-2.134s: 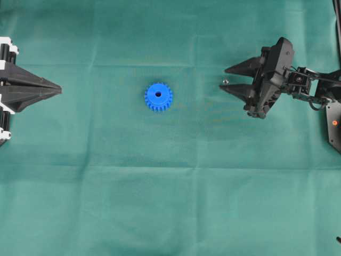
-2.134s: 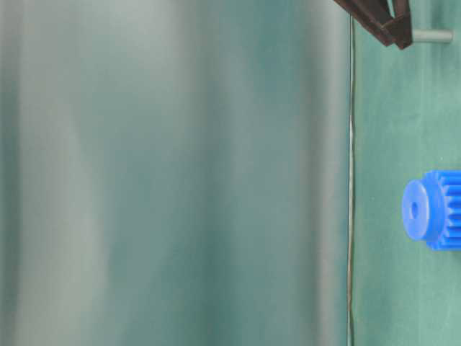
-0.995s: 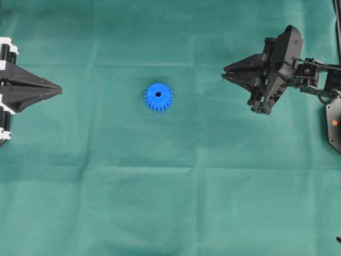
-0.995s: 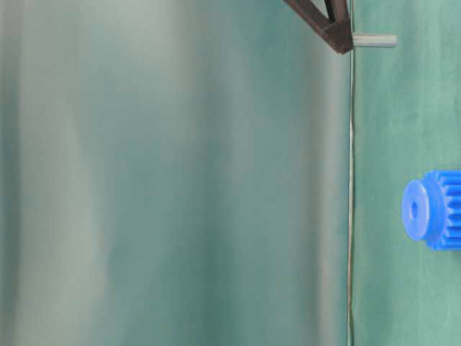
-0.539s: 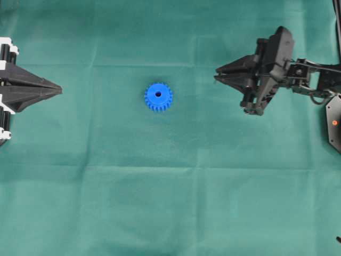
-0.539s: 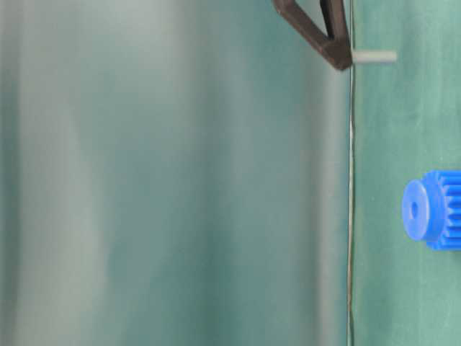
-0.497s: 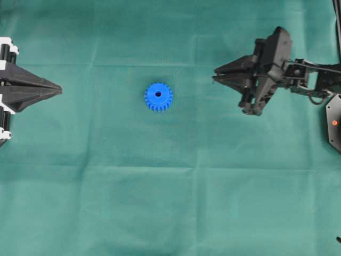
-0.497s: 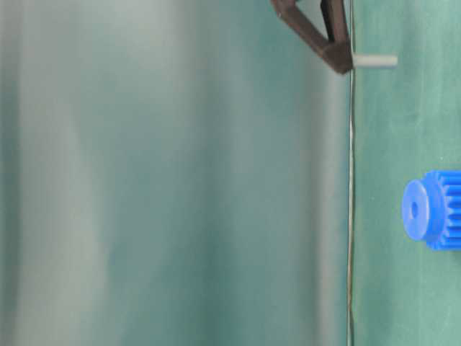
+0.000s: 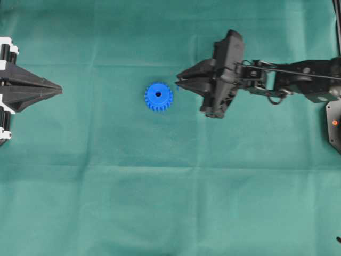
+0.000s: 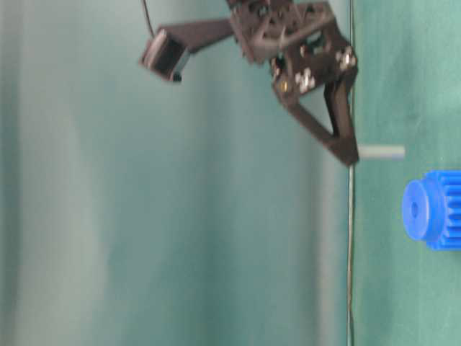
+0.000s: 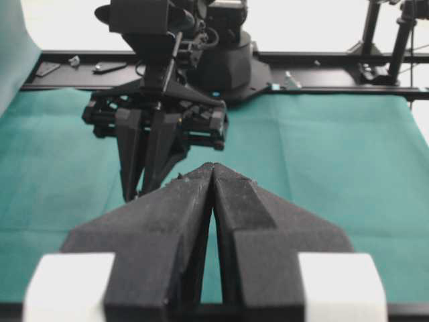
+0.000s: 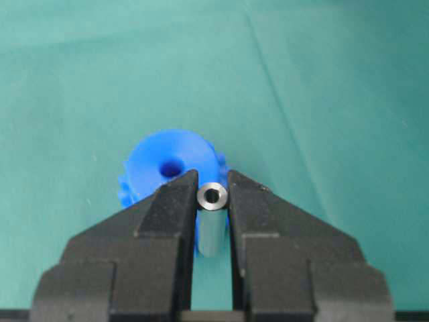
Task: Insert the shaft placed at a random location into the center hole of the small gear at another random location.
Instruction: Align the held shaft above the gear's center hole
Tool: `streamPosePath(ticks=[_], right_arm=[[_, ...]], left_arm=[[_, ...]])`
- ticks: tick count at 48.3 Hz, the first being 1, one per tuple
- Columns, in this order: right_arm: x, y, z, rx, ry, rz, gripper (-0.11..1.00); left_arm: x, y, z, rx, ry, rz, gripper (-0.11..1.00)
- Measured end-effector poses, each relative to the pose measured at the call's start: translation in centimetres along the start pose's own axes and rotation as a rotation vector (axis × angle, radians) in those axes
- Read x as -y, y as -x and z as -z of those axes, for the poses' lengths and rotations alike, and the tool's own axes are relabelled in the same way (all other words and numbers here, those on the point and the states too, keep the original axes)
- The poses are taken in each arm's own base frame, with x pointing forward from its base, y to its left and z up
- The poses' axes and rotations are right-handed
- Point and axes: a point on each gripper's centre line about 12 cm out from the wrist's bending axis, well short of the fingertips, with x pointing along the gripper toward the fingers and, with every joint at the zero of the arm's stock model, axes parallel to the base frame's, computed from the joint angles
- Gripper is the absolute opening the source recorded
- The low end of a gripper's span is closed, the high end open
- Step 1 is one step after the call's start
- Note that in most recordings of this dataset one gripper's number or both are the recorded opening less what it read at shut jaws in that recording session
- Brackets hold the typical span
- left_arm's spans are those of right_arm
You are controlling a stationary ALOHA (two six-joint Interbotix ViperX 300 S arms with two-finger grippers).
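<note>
Next, I let go of the shaft upright in the center hole of the blue small gear (image 9: 158,94) (image 12: 172,168) on the cloth with my right gripper.
The small gear (image 9: 158,96) lies flat on the green cloth, blue, with its center hole (image 9: 158,94) facing up. My right gripper (image 9: 179,84) hovers just to its right, shut on the shaft (image 12: 212,228), a silvery pin standing upright between the fingers with its ring-shaped top end showing. In the table-level view the shaft (image 10: 382,152) sticks out below the fingertips (image 10: 351,155), above the cloth and off to one side of the gear (image 10: 432,209). In the right wrist view the center hole (image 12: 171,168) sits just ahead and left of the pin. My left gripper (image 9: 58,90) rests shut at the left edge.
Green cloth (image 9: 170,202) with fold creases covers the table. A black base with a red light (image 9: 334,122) stands at the right edge. The right arm (image 9: 298,77) stretches in from the right. A black frame rail (image 11: 322,60) runs along the far side.
My right gripper has carried the shaft leftward from the right side to just beside the gear. The left gripper and the gear have not moved.
</note>
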Motion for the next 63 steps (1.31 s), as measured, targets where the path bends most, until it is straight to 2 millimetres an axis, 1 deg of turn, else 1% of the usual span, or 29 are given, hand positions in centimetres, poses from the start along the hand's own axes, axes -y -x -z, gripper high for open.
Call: streamPosePath(ticks=[10,21,28,55,63], right_arm=[[-1.1,-2.0,-1.0,0.005,0.014,-0.026,0.13],[-1.4,-3.6,-1.1,-0.019,0.018,-0.031,0.13],[-1.4,-3.9,-0.9,-0.026,0.018,-0.031,0.13],[-1.4,-3.9,-0.9,-0.026,0.019,-0.031,0.13],[-1.4,-4.3,-0.1,-0.045,0.020,-0.030,0.13]], left_arm=[[0.0,0.0,0.1,-0.002,0.000,-0.002,0.00],[0.0,0.0,0.0,0.002,0.000,-0.002,0.00],[0.0,0.0,0.0,0.000,-0.001,-0.001,0.00],[0.0,0.0,0.0,0.000,0.000,-0.002,0.00],[0.0,0.0,0.0,0.000,-0.002,0.000,0.00]])
